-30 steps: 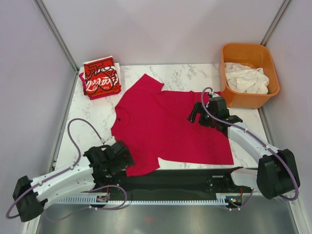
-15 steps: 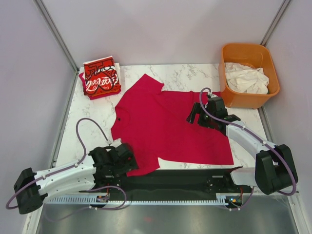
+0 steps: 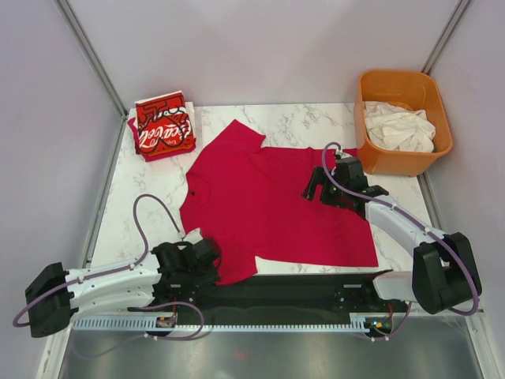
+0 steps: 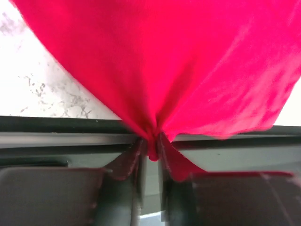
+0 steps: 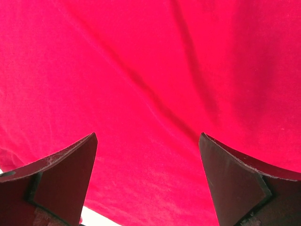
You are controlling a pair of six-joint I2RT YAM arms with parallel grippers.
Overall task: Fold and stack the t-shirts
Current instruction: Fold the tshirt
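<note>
The crimson t-shirt has a near hem corner (image 3: 371, 261) close to the black rail, and my right gripper will go there next and grab it.
A plain crimson t-shirt (image 3: 268, 201) lies spread flat on the marble table, collar to the left. My left gripper (image 3: 211, 264) is at the near sleeve by the table's front edge, shut on a pinch of the red cloth (image 4: 151, 141). My right gripper (image 3: 314, 189) hovers open over the shirt's right part, fingertips wide apart above the red fabric (image 5: 150, 84) with nothing between them. A folded red t-shirt with white Coca-Cola script (image 3: 164, 126) sits at the back left corner. Off-white t-shirts (image 3: 398, 126) lie crumpled in the tub.
An orange plastic tub (image 3: 404, 85) stands at the back right corner of the table. A black rail (image 3: 300, 284) runs along the table's near edge, just in front of the shirt. Grey walls close in the table's left, back and right sides.
My left gripper has slid a little right along the front edge and closed its jaws on the near sleeve of the crimson shirt. The right arm has barely moved.
</note>
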